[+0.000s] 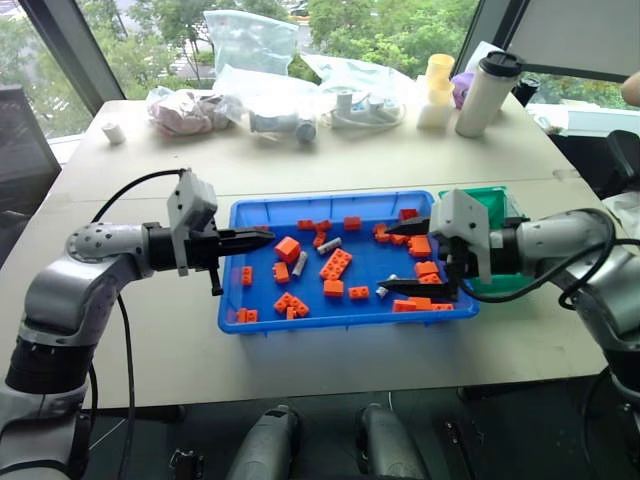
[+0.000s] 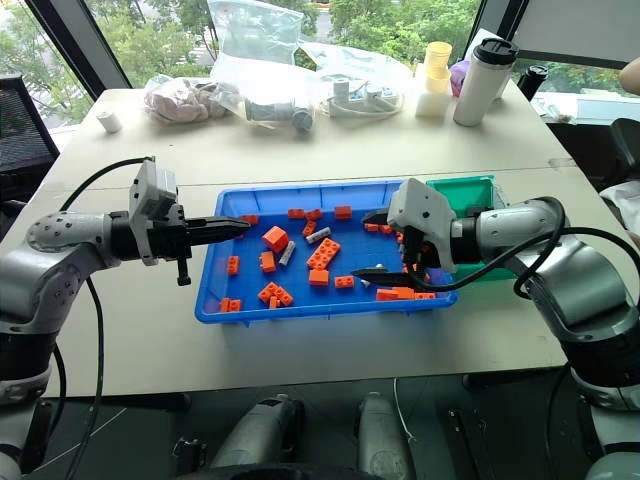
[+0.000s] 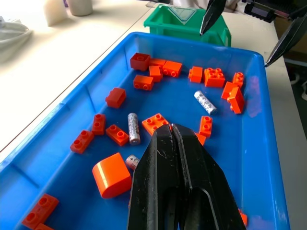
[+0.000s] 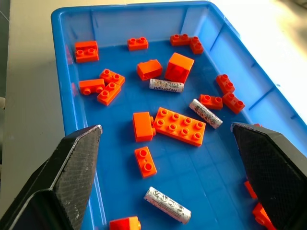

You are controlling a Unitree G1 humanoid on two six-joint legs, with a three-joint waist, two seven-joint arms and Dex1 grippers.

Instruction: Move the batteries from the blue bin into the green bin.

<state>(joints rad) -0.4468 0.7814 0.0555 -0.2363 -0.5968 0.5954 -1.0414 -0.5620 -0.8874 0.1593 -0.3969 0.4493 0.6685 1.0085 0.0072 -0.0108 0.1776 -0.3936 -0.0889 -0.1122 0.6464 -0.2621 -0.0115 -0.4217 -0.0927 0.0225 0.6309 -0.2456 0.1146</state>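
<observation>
Next, I close my right gripper on both ends of the battery [image 1: 299,263] [image 4: 166,85] beside the big cube-shaped orange brick in the blue bin.
The blue bin [image 1: 338,326] lies at the table's middle, strewn with orange toy bricks [image 1: 335,264]. Three batteries lie loose among them: one near the centre [image 1: 329,245], one to its left [image 1: 299,264], one nearer the front right [image 1: 387,285]. The right wrist view shows the batteries [image 4: 166,85] [image 4: 205,113] [image 4: 167,205] flat on the bin's floor. My left gripper [image 1: 260,237] is shut and empty, hovering over the bin's left rim and pointing inward. My right gripper [image 1: 392,258] hangs wide open over the bin's right part, with nothing between its fingers. The green bin [image 1: 492,203] stands against the blue bin's right side, behind my right wrist.
Along the table's far edge lie clear plastic bags [image 1: 250,45], a white tumbler with a black lid [image 1: 487,92], pale yellow containers [image 1: 437,88] and a small white cup [image 1: 113,132]. Bare tabletop stretches left of the blue bin and in front of it.
</observation>
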